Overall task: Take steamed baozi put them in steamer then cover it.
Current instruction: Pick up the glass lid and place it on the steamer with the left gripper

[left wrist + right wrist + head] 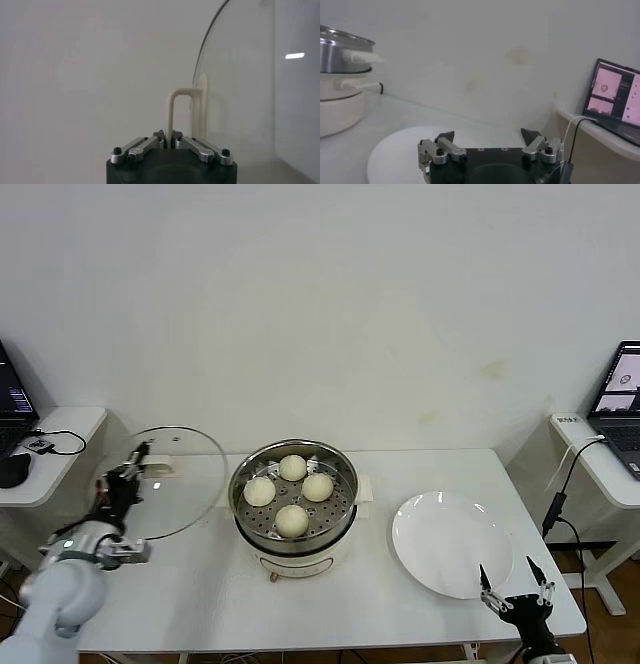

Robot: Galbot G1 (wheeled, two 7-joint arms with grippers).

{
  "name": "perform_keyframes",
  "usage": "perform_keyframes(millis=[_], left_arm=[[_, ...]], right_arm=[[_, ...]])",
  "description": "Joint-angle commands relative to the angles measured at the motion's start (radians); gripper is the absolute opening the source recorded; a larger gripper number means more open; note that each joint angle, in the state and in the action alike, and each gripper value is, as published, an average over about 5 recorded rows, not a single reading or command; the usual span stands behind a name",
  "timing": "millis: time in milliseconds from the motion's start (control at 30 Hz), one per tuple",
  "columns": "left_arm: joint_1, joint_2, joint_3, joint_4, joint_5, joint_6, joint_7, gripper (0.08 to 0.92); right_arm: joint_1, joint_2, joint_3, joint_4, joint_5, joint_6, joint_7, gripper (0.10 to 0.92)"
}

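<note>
My left gripper needs to let go of the glass lid on the steamer's open steel top [293, 490], so that it covers the pale baozi. The lid is now held level above the table.
The steamer [343, 477], a shiny steel pot on a white base, stands mid-table with several pale steamed baozi [292, 468] on its perforated tray. Its top is uncovered. To its left, my left gripper [133, 471] holds the round glass lid [190, 484] level above the table. In the left wrist view that gripper [169, 137] is shut on the lid's cream loop handle [179, 95], with the glass [240, 90] beyond it. My right gripper [514, 577] is open and empty at the table's front right, by the white plate [450, 544]. The right wrist view shows it [488, 134] over the plate [395, 150], the steamer [337, 50] farther off.
Side tables flank the white table [200, 584]. The left one carries a laptop [12, 399], a mouse [12, 469] and a cable. The right one holds a laptop [620, 399], with cables [555, 504] hanging beside the table's right edge.
</note>
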Motion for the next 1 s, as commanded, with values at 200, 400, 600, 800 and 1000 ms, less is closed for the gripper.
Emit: perform_keyframes(millis=[200, 400, 600, 800, 1000], left_arm=[[-0.157, -0.164, 0.358, -0.105, 0.21, 0.259, 0.211, 0.15], [-0.199, -0.291, 0.391, -0.078, 0.302, 0.297, 0.255, 0.15], [-0.25, -0.403, 0.428, -0.029, 0.341, 0.316, 0.257, 0.15], [-0.265, -0.444, 0.457, 0.008, 0.365, 0.314, 0.25, 0.15], [-0.273, -0.473, 0.481, 0.045, 0.388, 0.302, 0.244, 0.15]], right_arm=[[0.054, 0.106, -0.017, -0.092, -0.141, 0.053, 0.02, 0.823], [0.072, 0.125, -0.024, -0.153, -0.176, 0.075, 0.032, 0.823], [0.088, 0.142, -0.028, -0.174, -0.195, 0.078, 0.038, 0.823], [0.089, 0.15, -0.031, -0.186, -0.204, 0.083, 0.04, 0.823], [0.086, 0.155, -0.029, -0.188, -0.206, 0.082, 0.041, 0.823]])
